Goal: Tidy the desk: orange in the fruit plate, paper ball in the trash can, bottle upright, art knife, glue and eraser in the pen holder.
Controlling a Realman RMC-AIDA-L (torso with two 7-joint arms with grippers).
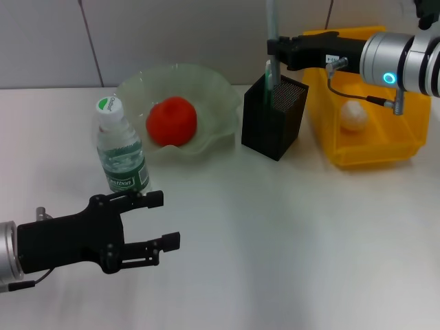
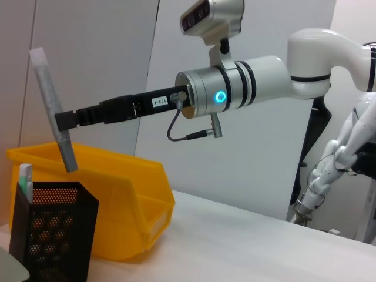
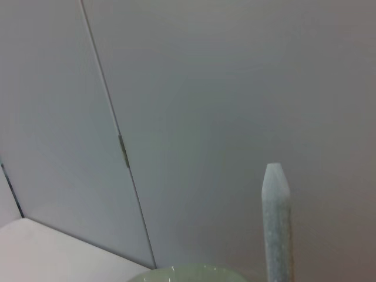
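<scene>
Next, my right gripper releases the grey art knife in the black pen holder (image 1: 278, 91), beside the white and green stick. The knife is now held just above the holder.
My right gripper (image 1: 273, 49) is shut on the grey art knife (image 1: 271, 20), holding it nearly upright just above the black mesh pen holder (image 1: 275, 120). In the left wrist view the art knife (image 2: 56, 111) hangs with its lower end over the pen holder (image 2: 53, 235). A white and green stick (image 1: 268, 74) stands inside the holder. The orange (image 1: 172, 120) lies in the pale green fruit plate (image 1: 141, 82). The bottle (image 1: 121, 148) stands upright. A paper ball (image 1: 355, 115) lies in the yellow trash can (image 1: 371, 155). My left gripper (image 1: 165, 220) is open, low at the front left. The eraser is out of view.
The yellow trash can (image 2: 129, 200) stands to the right of the pen holder. The bottle is just beyond my left gripper's fingers. White tabletop (image 1: 295, 234) stretches across the front and right.
</scene>
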